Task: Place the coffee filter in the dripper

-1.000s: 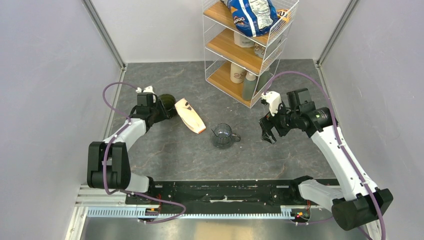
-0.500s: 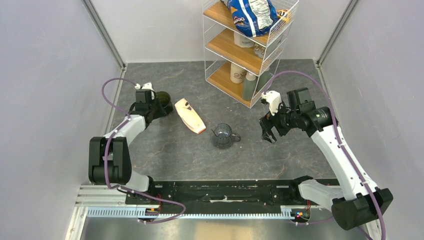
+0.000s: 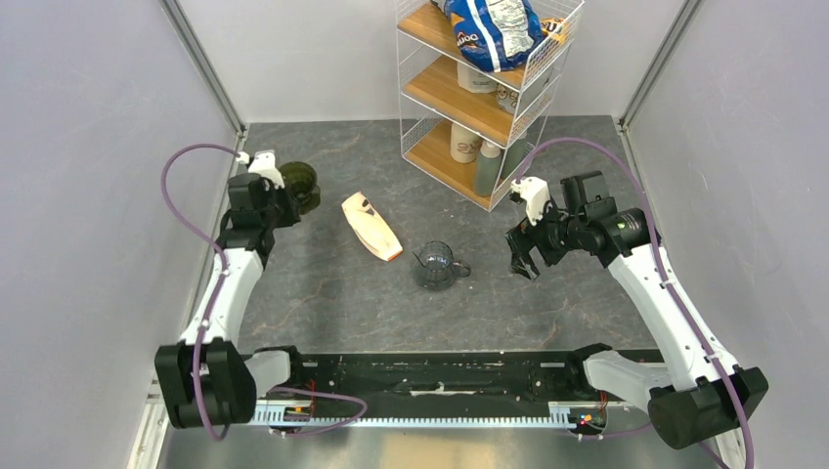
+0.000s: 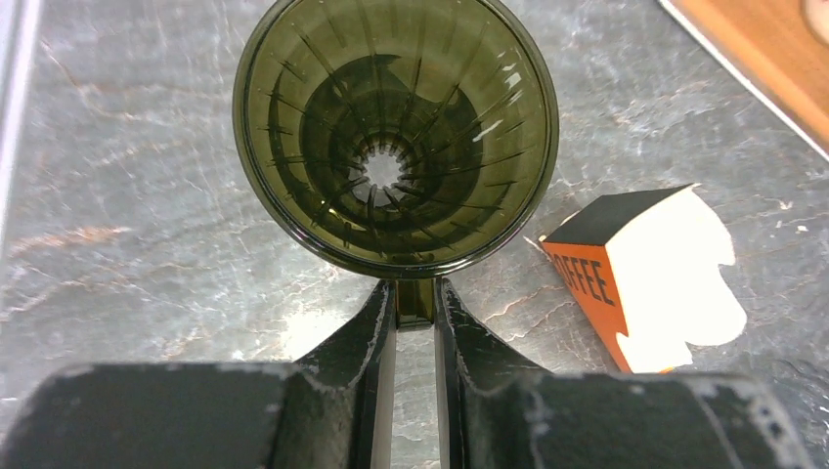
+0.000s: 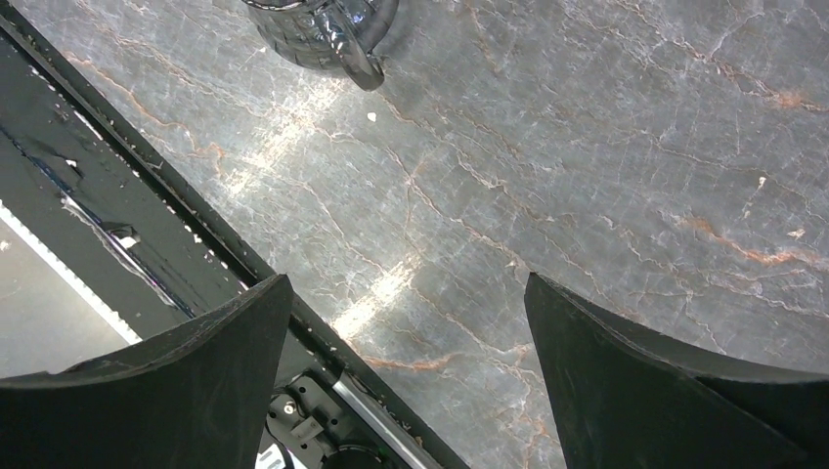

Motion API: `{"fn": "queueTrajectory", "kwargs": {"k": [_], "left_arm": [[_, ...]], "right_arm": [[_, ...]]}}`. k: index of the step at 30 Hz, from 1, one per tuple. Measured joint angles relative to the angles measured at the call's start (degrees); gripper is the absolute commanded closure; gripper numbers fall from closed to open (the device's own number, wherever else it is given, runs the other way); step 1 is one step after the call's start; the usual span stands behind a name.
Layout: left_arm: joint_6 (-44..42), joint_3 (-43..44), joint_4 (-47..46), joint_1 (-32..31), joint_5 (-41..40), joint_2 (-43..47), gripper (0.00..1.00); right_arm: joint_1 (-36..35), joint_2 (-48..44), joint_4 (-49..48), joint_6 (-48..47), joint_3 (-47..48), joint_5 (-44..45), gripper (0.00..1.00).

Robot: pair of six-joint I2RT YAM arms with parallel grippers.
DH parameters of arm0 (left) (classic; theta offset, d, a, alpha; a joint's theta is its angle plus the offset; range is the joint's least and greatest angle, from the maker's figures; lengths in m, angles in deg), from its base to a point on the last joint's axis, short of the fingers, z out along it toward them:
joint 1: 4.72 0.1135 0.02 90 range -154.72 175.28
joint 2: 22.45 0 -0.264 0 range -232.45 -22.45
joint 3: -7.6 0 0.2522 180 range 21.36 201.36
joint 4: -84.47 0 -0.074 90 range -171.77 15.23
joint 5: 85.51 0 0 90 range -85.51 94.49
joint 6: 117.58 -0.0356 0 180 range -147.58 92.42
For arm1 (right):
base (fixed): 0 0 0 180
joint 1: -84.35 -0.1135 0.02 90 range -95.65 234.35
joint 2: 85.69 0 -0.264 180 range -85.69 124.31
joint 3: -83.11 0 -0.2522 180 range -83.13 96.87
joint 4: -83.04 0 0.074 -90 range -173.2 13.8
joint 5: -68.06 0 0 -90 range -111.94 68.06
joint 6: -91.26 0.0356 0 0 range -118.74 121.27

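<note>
The robot's left gripper will set the dripper down on top of the grey-clear glass vessel (image 3: pixel 436 254).
The dripper (image 3: pixel 300 185) is a dark, olive-tinted ribbed funnel at the far left of the table. In the left wrist view I look straight down into the dripper (image 4: pixel 396 132), and it holds nothing. My left gripper (image 3: pixel 277 196) is shut on its small side handle, with the jaws pinching the handle just below the rim (image 4: pixel 414 305). My right gripper (image 3: pixel 523 256) is open and empty above bare table, right of the middle; it also shows in the right wrist view (image 5: pixel 406 362). White paper coffee filters are in view in the open orange packet.
The open orange packet lies right of the dripper, and its orange end (image 3: pixel 371 226) shows in the left wrist view (image 4: pixel 645 278). A grey-clear glass vessel (image 3: pixel 435 265) stands mid-table, partly visible in the right wrist view (image 5: pixel 323 34). A wire shelf (image 3: pixel 479 88) stands at the back.
My left gripper has carried the dripper left and toward the back, away from the packet. The right arm has not moved.
</note>
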Motion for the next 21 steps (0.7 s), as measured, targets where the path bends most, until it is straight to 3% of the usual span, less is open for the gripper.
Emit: {"fn": "queueTrajectory", "kwargs": {"k": [5,13,21], "left_arm": [[-4.2,1.1,4.0,1.7,6.6,6.7,0.98],[-9.2,8.8,15.0,0.6,29.8,13.0,0.98],[-11.9,9.7,17.4,-15.2,37.3,11.5,0.98]], "right_arm": [[0.0,0.0,-1.1,0.9,0.0,-1.0,0.03],[0.0,0.0,-2.3,3.6,0.0,-3.1,0.03],[0.0,-1.1,-3.5,6.7,-1.3,-4.3,0.03]]}}
